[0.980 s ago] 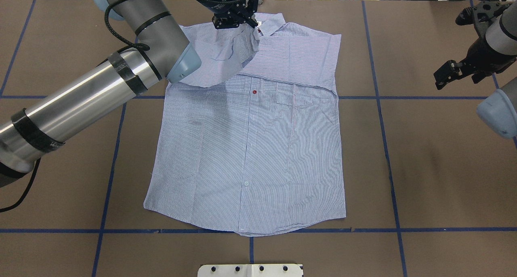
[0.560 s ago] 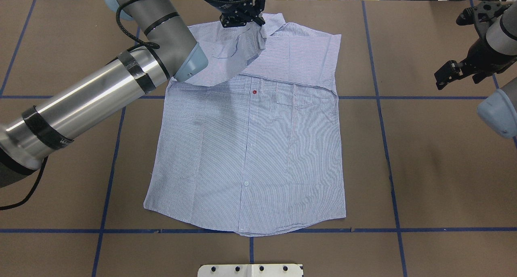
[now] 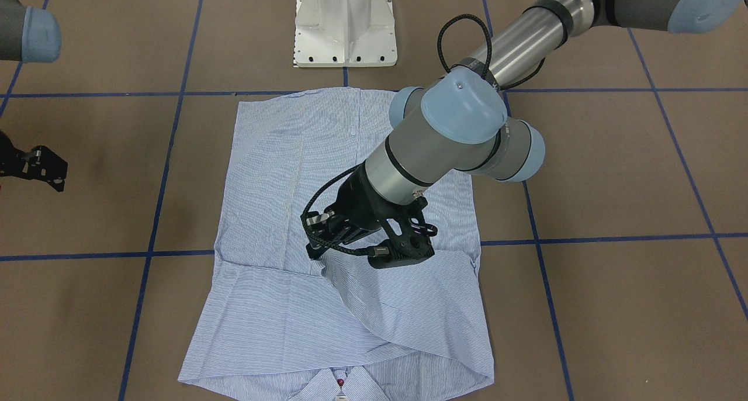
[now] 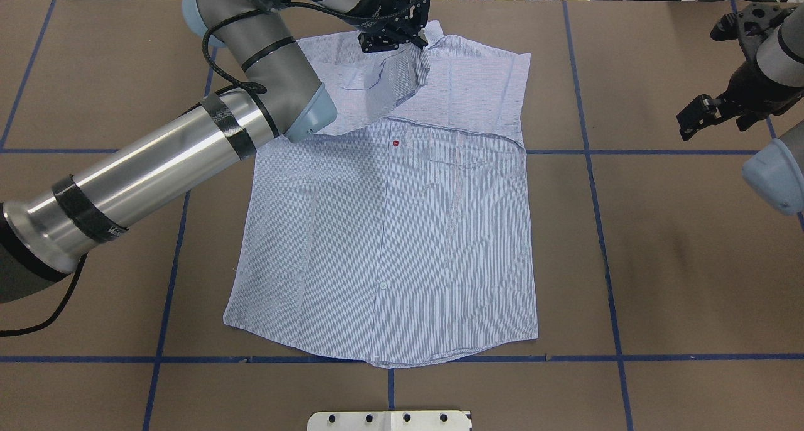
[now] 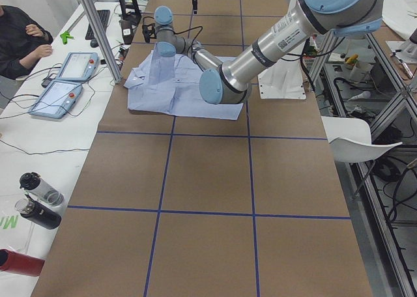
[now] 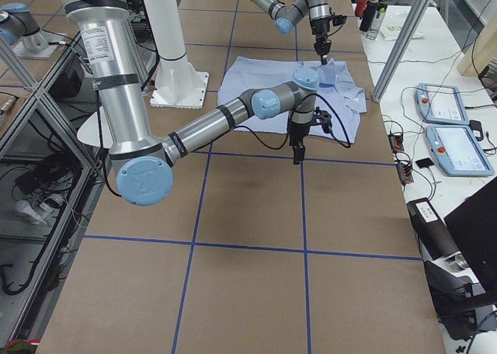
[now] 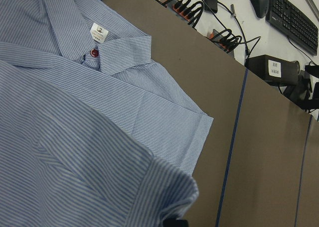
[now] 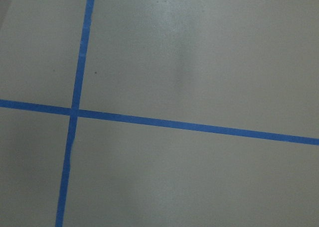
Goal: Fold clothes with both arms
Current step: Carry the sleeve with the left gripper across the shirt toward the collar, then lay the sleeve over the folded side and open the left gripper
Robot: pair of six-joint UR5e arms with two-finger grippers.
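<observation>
The raised sleeve, now over the shirt's top beside the collar, will be let go by my left gripper on the folded sleeve's edge (image 3: pixel 263 262), at a spot close to the opposite side of the shirt.
The light blue striped shirt (image 4: pixel 389 230) lies face up on the brown table, collar (image 4: pixel 433 32) at the far edge. It also shows in the front-facing view (image 3: pixel 327 138). One sleeve (image 4: pixel 465 92) lies folded across the chest. My left gripper (image 4: pixel 422 44) is shut on the other sleeve (image 4: pixel 377 85) and holds it raised over the shirt's top, beside the collar. The left wrist view shows the held cloth (image 7: pixel 75 137) and the collar (image 7: pixel 114 57) below. My right gripper (image 4: pixel 691 114) hangs over bare table far to the right, apart from the shirt; I cannot tell how its jaws stand.
Blue tape lines (image 4: pixel 597 151) divide the table into squares. The white pedestal base (image 3: pixel 345 24) stands at the robot's edge. Beyond the far edge are cables and a keyboard (image 7: pixel 291 13). A person (image 5: pixel 19 36), teach pendants (image 5: pixel 65 82) and bottles (image 5: pixel 36 199) are beside the table.
My left gripper has carried the sleeve to the right across the shirt's top, toward the collar, and the left arm has swung with it. The right arm has barely moved.
</observation>
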